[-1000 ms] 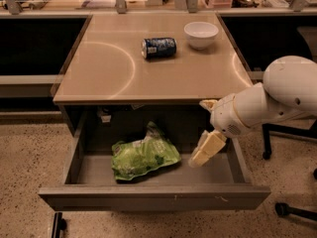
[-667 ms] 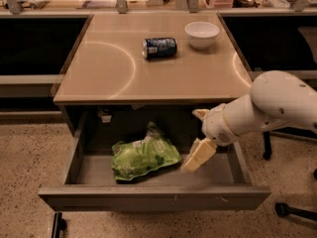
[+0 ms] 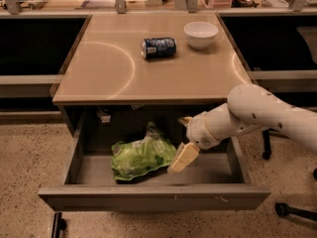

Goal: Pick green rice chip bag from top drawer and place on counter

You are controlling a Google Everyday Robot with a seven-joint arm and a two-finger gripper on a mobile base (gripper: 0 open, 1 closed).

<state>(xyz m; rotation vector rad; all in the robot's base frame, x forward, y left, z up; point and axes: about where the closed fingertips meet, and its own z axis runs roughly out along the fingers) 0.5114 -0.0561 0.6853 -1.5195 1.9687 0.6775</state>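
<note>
The green rice chip bag's end [image 3: 162, 149] is nearest the middle of the open top drawer. My gripper needs to close on that end.
The green rice chip bag [image 3: 141, 156] lies crumpled on the floor of the open top drawer [image 3: 153, 198], left of centre. My gripper [image 3: 182, 158] reaches down into the drawer from the right on a white arm. Its cream fingers [image 3: 184, 157] sit right at the bag's right edge, seeming to touch it. The counter [image 3: 114, 68] above is a beige glossy top.
A blue soda can [image 3: 158, 47] lies on its side on the counter, with a white bowl [image 3: 200, 34] to its right. A black chair base [image 3: 290, 209] stands on the speckled floor at the right. Shelves with clutter run behind.
The arm has moved left and a little lower inside the drawer, bringing the gripper from the drawer's right part up to the bag's right edge. The bag has not moved.
</note>
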